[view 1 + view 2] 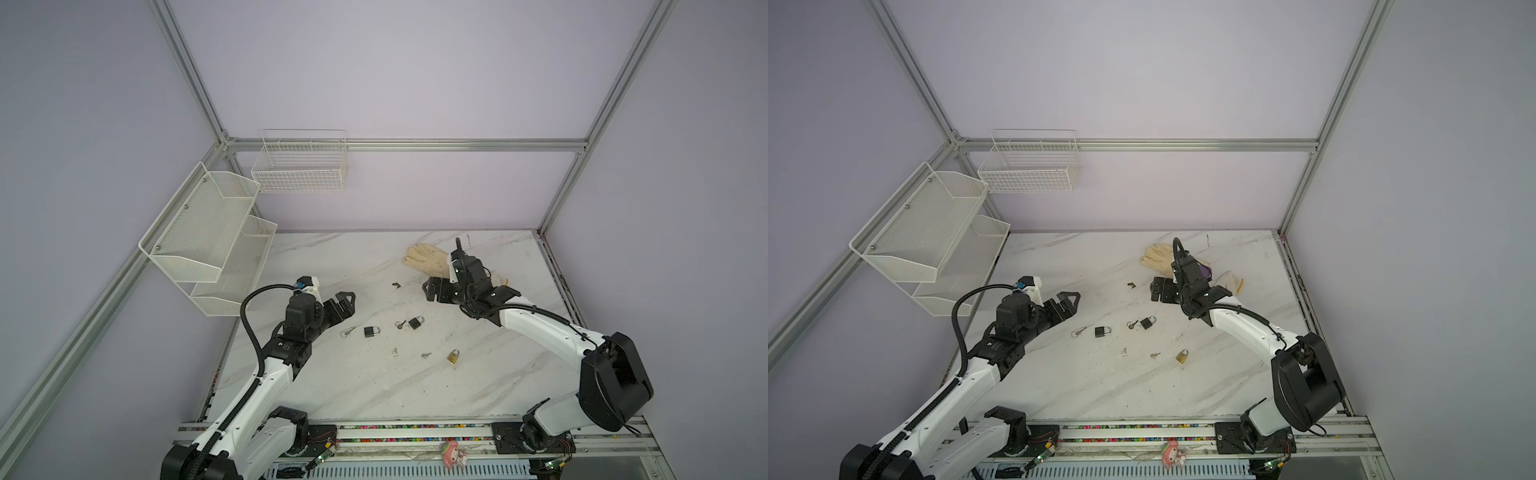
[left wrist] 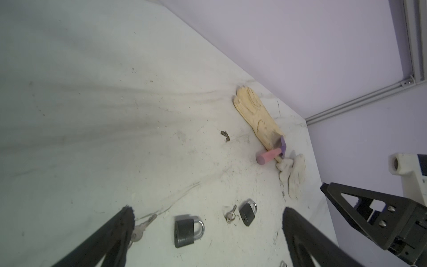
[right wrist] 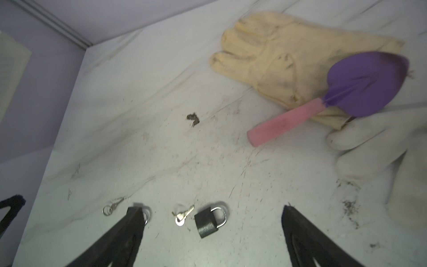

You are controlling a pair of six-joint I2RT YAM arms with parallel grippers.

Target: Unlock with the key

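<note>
The robot's right gripper needs to next move to the small key beside the brass padlock and close on the key's round head [image 1: 424, 356].
Three padlocks lie on the marble table, each with a small key beside it. The left black padlock [image 1: 372, 331] [image 2: 186, 231] has a ringed key [image 1: 348, 331] [image 2: 141, 227]. The middle black padlock [image 1: 416, 322] [image 3: 209, 222] has a key [image 1: 400, 324] [image 3: 182, 216]. Nearer the front are a brass padlock [image 1: 453, 356] and its key [image 1: 426, 355]. My left gripper [image 1: 347, 302] [image 2: 208, 209] hovers open, behind and left of the left padlock. My right gripper [image 1: 430, 291] [image 3: 211, 208] hovers open behind the middle padlock. Neither gripper holds anything.
A yellow glove [image 1: 428, 257], a white glove [image 3: 381, 148] and a purple trowel with a pink handle [image 3: 288, 124] lie at the back right, under the right arm. A dark scrap [image 1: 396, 285] sits mid-table. White mesh shelves [image 1: 208, 245] and a wire basket [image 1: 301, 166] hang on the walls.
</note>
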